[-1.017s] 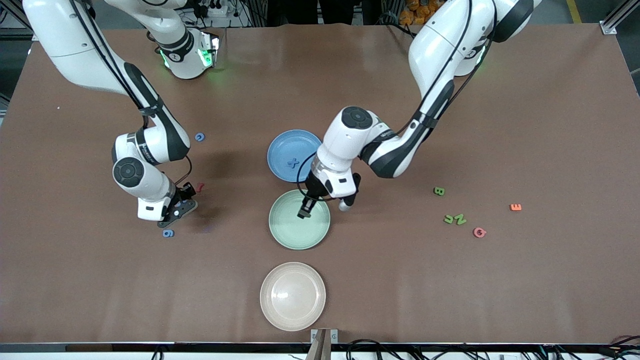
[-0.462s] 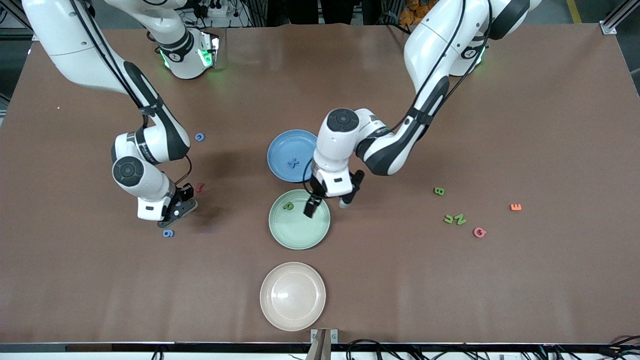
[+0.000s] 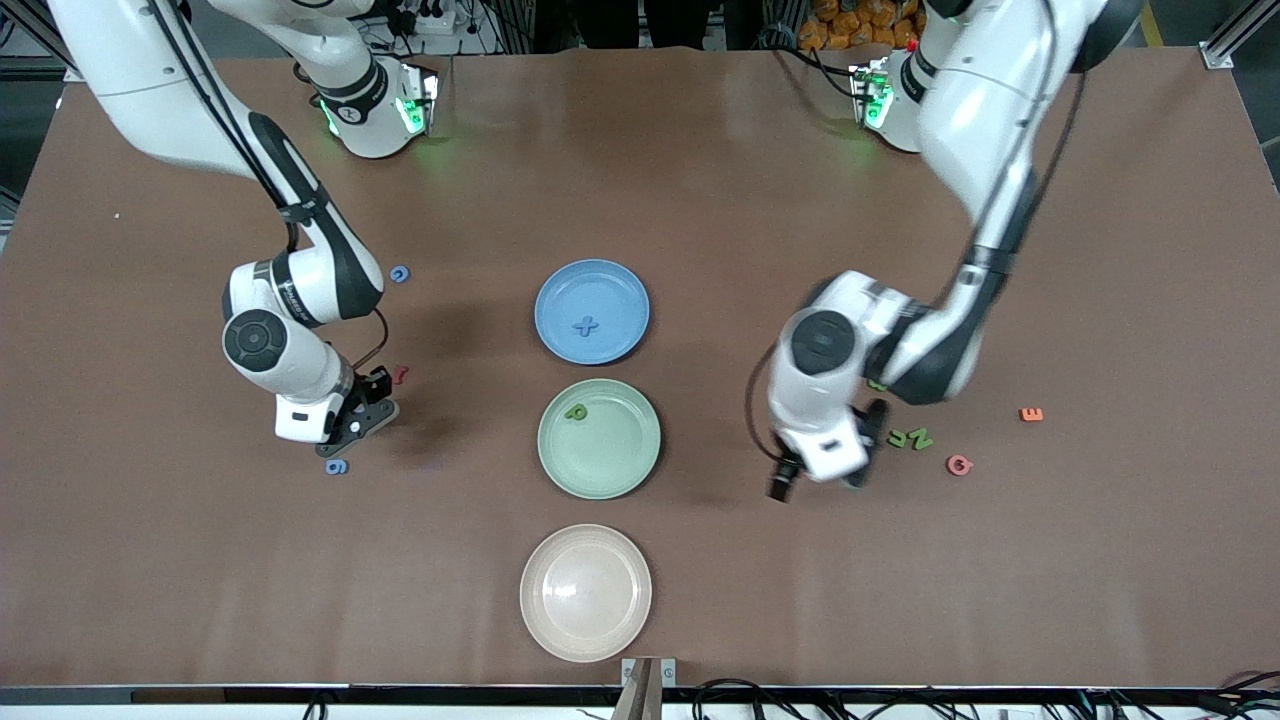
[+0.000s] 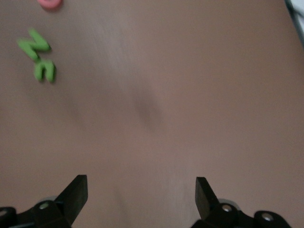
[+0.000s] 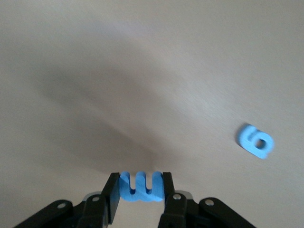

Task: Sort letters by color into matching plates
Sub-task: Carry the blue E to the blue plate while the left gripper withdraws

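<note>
Next, my right gripper puts down the blue letter on the blue plate [image 3: 595, 308], beside the blue x, away from the green plate.
My right gripper [image 3: 347, 432] is shut on a blue letter [image 5: 141, 186], low over the table beside a blue 6 [image 3: 337, 466], which the right wrist view also shows [image 5: 255, 141]. My left gripper [image 3: 822, 478] is open and empty over bare table, between the green plate [image 3: 630, 470] and two green letters [image 3: 909, 438]; those letters show in the left wrist view [image 4: 39, 57]. The green plate holds one green letter [image 3: 576, 411]. The blue plate [image 3: 620, 290] holds a blue x [image 3: 585, 325]. The left arm mostly hides another green letter.
A cream plate [image 3: 585, 592] lies nearest the front camera. A blue letter [image 3: 400, 274] and a dark red one [image 3: 400, 375] lie near the right arm. A pink letter [image 3: 959, 465] and an orange E [image 3: 1031, 414] lie toward the left arm's end.
My left gripper let a green letter go into the green plate, then swung away toward the left arm's end, open. The right arm has barely moved.
</note>
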Controlling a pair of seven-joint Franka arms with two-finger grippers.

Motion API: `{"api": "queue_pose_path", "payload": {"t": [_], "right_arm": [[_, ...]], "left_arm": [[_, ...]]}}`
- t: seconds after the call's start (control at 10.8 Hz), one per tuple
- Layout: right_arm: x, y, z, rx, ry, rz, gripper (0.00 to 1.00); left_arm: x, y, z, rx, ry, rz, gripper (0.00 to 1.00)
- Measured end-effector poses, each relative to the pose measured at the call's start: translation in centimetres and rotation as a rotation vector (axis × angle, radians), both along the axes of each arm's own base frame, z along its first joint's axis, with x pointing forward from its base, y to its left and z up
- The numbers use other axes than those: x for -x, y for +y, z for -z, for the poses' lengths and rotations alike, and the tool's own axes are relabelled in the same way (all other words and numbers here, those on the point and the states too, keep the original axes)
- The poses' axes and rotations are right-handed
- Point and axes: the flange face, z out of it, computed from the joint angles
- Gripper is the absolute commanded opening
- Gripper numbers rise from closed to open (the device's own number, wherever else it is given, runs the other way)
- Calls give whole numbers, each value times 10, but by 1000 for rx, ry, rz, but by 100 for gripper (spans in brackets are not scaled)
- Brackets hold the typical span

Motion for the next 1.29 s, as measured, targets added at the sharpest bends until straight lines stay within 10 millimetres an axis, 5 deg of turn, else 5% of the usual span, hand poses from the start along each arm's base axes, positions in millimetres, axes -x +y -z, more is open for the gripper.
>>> {"api": "queue_pose_path", "payload": {"t": [0.18,0.46,0.65,0.92,1.02,1.11,1.2,1.29], "right_arm": [[0,44,-18,-51,1,85,0],[23,142,-29,-59,-7,241,0],[48,190,-28,-61,25,336,0],[99,272,-29,-62,55,448,0],[118,296,-31,-64,66,476,33],[134,315,-32,-63,77,497,80],[147,327,-31,-61,87,517,100],[153,331,-30,-57,93,540,100]], "left_arm": [[-30,84,-31,26,22,-135,100],[-36,156,-32,72,119,-290,100],[-29,176,-7,86,151,-324,100],[-10,172,19,87,178,-395,100],[-2,169,21,85,183,-407,100],[7,168,21,82,187,-410,100],[17,167,22,84,191,-409,100],[29,165,23,90,183,-402,100]]}}
